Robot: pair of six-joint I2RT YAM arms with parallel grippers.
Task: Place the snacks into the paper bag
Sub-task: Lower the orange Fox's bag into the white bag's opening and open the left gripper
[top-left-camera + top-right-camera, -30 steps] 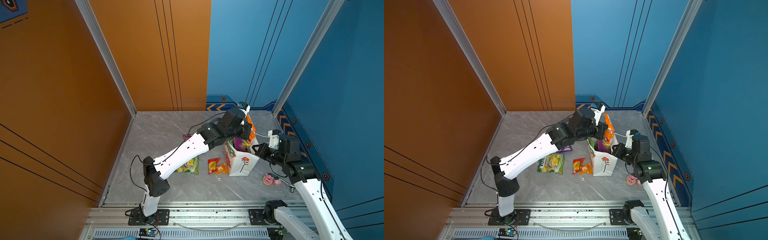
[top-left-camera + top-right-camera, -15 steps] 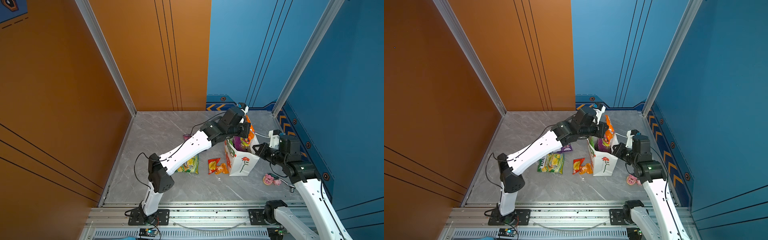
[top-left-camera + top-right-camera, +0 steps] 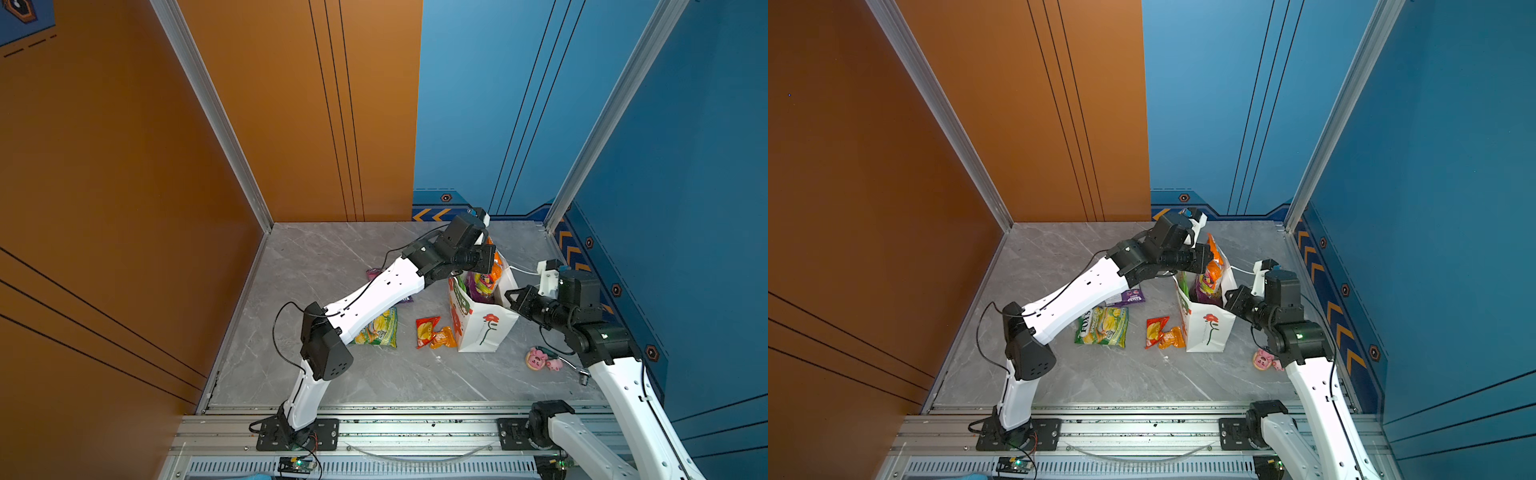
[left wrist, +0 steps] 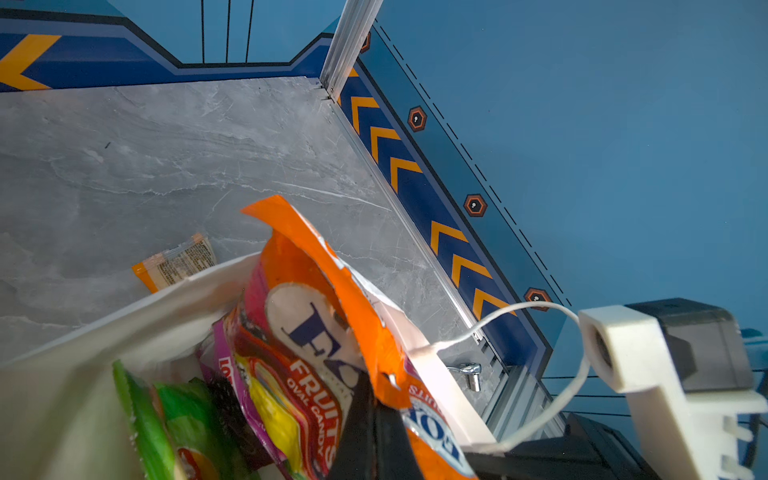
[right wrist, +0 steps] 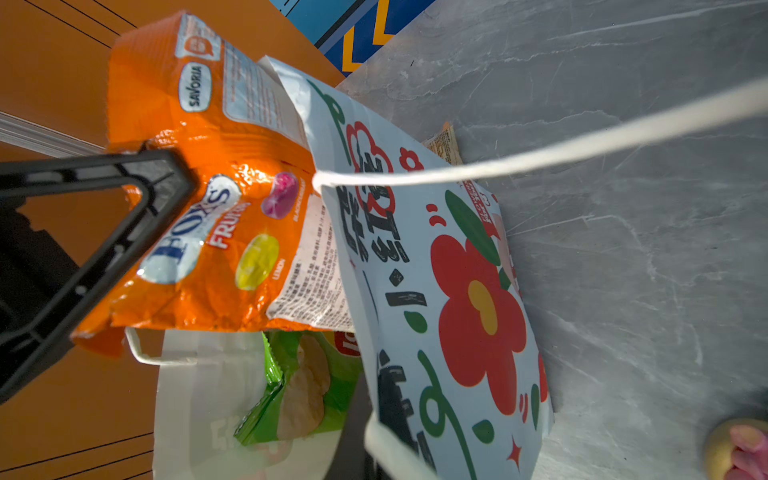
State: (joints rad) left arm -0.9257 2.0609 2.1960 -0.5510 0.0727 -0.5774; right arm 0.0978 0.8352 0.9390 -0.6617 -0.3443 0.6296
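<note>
Next, I open my left gripper, take the orange candy bag nearer its top (image 5: 192, 68) and push it deeper, since it stands half above the paper bag's rim.
The white paper bag (image 3: 484, 328) (image 3: 1208, 332) with a red flower stands upright on the floor, mouth open. My left gripper (image 3: 492, 259) (image 3: 1206, 259) (image 4: 374, 424) is shut on an orange FOX'S candy bag (image 3: 494, 266) (image 3: 1214, 266) (image 4: 316, 291) (image 5: 208, 208), which hangs half inside the mouth. My right gripper (image 3: 509, 297) (image 3: 1228, 297) (image 5: 374, 449) is shut on the paper bag's right wall at the rim. A green bag (image 5: 299, 386) (image 4: 183, 415) and a purple packet (image 3: 471, 286) lie inside. Other snacks lie on the floor.
Left of the bag lie a green-yellow FOX'S bag (image 3: 376, 330) (image 3: 1102, 326), a purple packet (image 3: 1129, 297) partly under my left arm, and small red and orange packets (image 3: 430, 332) (image 3: 1158, 332). Another small packet (image 4: 178, 262) lies behind the bag. Pink pig toys (image 3: 540, 359) (image 3: 1264, 359) lie at the right.
My left arm's elbow has shifted a little to the right while its gripper has lowered the orange bag further into the bag's mouth. The right arm has not moved.
</note>
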